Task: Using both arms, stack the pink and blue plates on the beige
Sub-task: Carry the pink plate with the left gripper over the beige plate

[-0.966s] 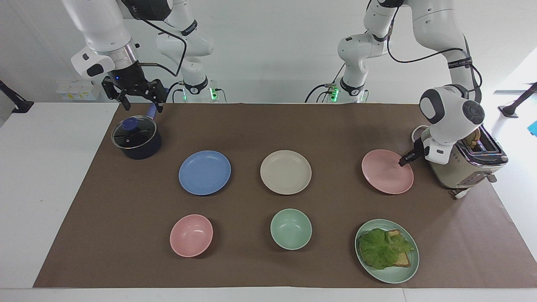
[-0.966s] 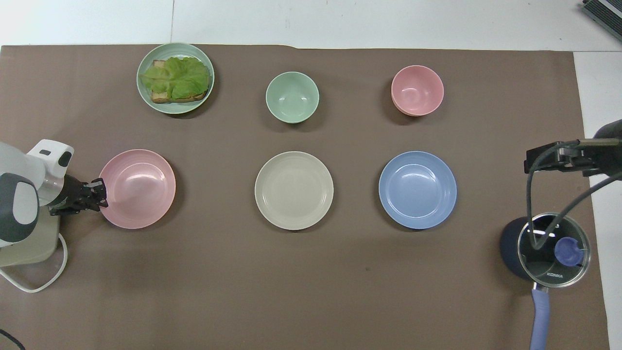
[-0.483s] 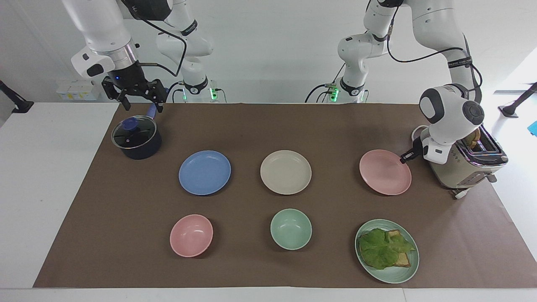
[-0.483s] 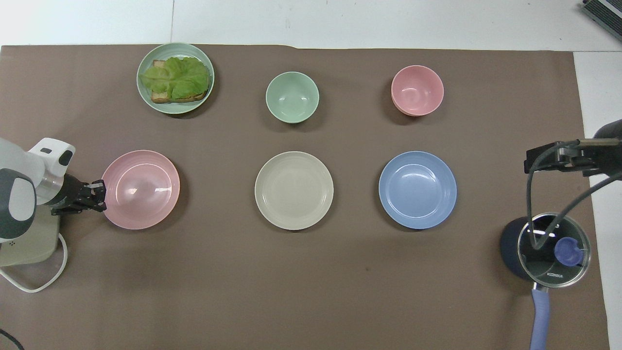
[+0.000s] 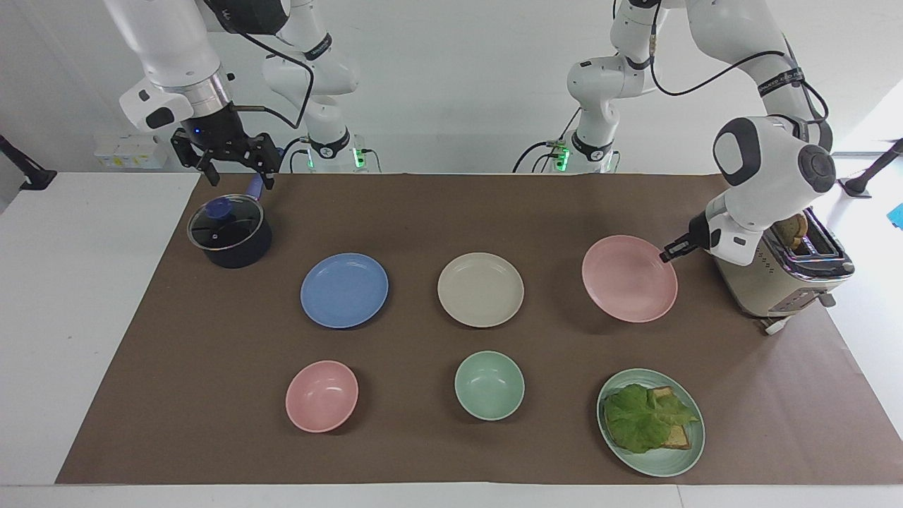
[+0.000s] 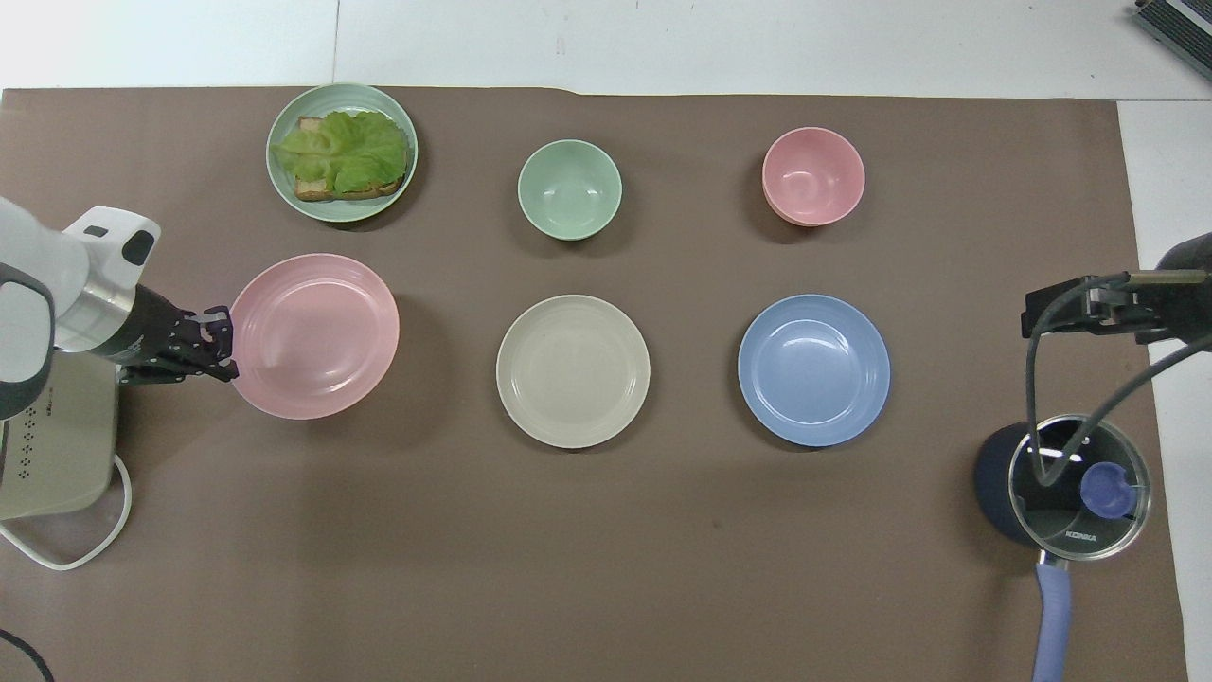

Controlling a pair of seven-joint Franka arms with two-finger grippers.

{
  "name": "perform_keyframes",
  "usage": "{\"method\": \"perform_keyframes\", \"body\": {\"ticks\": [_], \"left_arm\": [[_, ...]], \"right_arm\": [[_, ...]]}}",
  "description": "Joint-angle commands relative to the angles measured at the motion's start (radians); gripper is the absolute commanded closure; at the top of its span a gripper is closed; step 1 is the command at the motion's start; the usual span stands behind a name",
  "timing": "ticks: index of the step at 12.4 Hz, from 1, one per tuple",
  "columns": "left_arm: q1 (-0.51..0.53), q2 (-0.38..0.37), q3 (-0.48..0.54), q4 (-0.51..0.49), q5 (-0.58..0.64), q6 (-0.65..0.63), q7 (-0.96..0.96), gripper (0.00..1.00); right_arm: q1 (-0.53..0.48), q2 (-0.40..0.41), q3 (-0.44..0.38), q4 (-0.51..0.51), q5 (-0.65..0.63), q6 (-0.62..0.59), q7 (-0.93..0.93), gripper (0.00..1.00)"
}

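Observation:
The pink plate will come to rest flat over the center of the bare beige plate [image 6: 573, 369], beside the blue plate, as my left gripper lets go of it.
My left gripper [image 5: 667, 254] is shut on the rim of the pink plate [image 5: 630, 279], on the side toward the toaster. The plate hangs tilted a little above the mat, with its shadow beneath it. From overhead, the left gripper [image 6: 222, 346] pinches the pink plate [image 6: 315, 335] at its edge. At the middle of the mat lies the beige plate [image 5: 480, 289], bare. The blue plate [image 5: 344, 290] lies beside it toward the right arm's end. My right gripper [image 5: 240, 175] waits open in the air over the pot, holding nothing.
A dark pot with a glass lid [image 5: 229, 231] stands under the right gripper. A beige toaster [image 5: 783, 275] stands at the left arm's end. Farther from the robots are a pink bowl [image 5: 322, 396], a green bowl [image 5: 489, 385] and a green plate with lettuce and toast [image 5: 650, 421].
The left gripper closed on the pink plate's rim and lifted it off the mat, carrying it a little toward the beige plate. The right arm has not moved.

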Motion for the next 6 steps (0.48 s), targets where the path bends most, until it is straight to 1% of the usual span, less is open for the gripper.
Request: {"method": "perform_keyframes", "body": {"ticks": [1,3,4,6], "left_arm": [[-0.137,-0.007,0.012,0.001,-0.044,0.005,-0.126,1.0],[-0.258,-0.008,0.012,-0.001,-0.067,0.047,-0.248,1.0],[-0.301,-0.008,0.011,-0.002,-0.071,0.083,-0.3,1.0],[-0.388,-0.008,0.011,-0.01,-0.096,0.165,-0.352,1.0]], "right_arm": [[-0.013,-0.007,0.0,-0.004,0.003,-0.002,-0.037,0.0],[-0.013,-0.007,0.002,-0.004,0.003,-0.002,-0.037,0.0],[-0.013,-0.007,0.0,-0.006,0.003,-0.002,-0.037,0.0],[-0.022,-0.007,0.0,-0.006,0.003,-0.002,-0.038,0.0]]}}
